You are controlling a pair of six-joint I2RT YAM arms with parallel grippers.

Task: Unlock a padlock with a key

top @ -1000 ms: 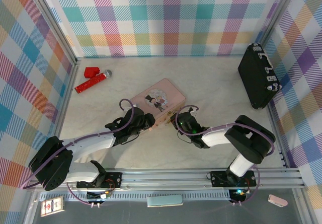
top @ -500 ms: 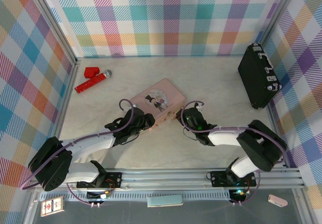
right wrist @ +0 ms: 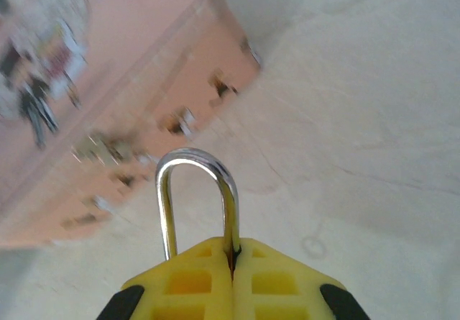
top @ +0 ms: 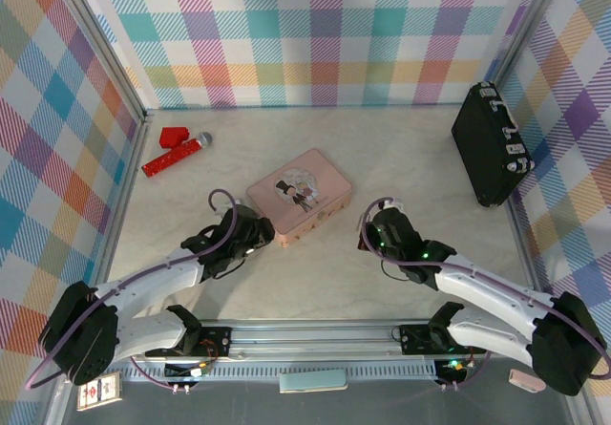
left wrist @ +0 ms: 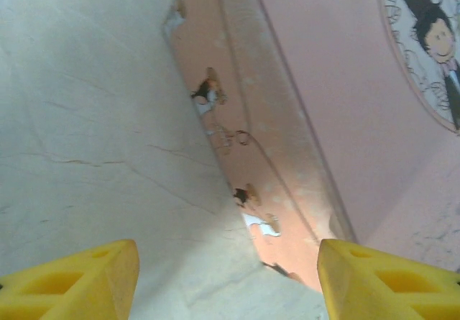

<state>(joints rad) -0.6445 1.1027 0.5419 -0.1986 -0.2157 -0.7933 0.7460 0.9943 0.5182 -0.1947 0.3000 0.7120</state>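
Next, my right gripper releases the padlock on the bare table (top: 373, 276) between the pink tin and the near metal rail.
My right gripper (right wrist: 231, 252) is shut on the padlock (right wrist: 195, 155). Its silver shackle stands up out of the yellow fingertips, and the brass body is hidden between them. In the top view the right gripper (top: 375, 223) hovers just right of the pink tin (top: 299, 194). My left gripper (left wrist: 224, 266) is open with bare table between its yellow fingers (left wrist: 374, 280). It sits at the tin's near-left side (top: 256, 237). A thin dark sliver (left wrist: 277, 267) lies at the foot of the tin's wall (left wrist: 237, 140); I cannot tell whether it is the key.
A red microphone-like toy (top: 175, 155) and a small red block (top: 173, 137) lie at the back left. A black case (top: 491, 144) leans by the right wall. Metal frame rails line both sides and the near edge of the table (top: 315, 282).
My right gripper has drawn back to the right, away from the tin's front, carrying the padlock. My left gripper has slid a little left, off the tin's corner.
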